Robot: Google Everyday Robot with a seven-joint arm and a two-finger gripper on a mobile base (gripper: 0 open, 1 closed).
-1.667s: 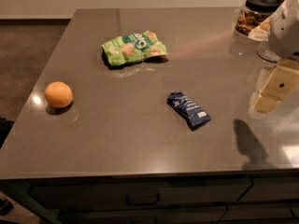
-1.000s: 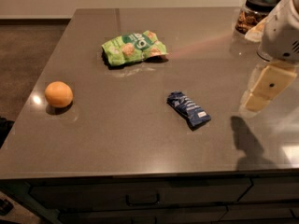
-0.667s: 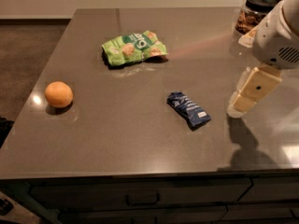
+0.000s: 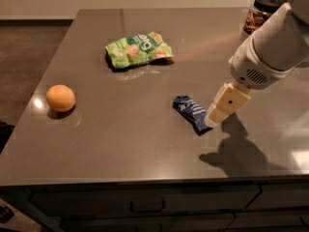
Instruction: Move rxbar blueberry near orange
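Next, I close my gripper on the middle of the rxbar blueberry point(image 4: 192, 114), because I need to carry the bar over to the orange.
The rxbar blueberry point(image 4: 189, 111) is a small dark blue wrapped bar with white lettering, lying flat on the grey table point(image 4: 120, 134) right of its middle. The orange point(image 4: 61, 98) sits near the table's left edge, far from the bar. My gripper point(image 4: 215, 118) hangs from the white arm at the right, its cream-coloured fingers pointing down and left, with the tip just at the bar's right end.
A green snack bag point(image 4: 137, 49) lies at the back middle of the table. A glass jar with a dark lid point(image 4: 260, 11) stands at the back right corner. The table's front edge runs well below the bar, with drawers under it.
My arm has swung left and down from the table's right side, bringing the gripper next to the bar's right end. The bar, the orange and the bag have not moved.
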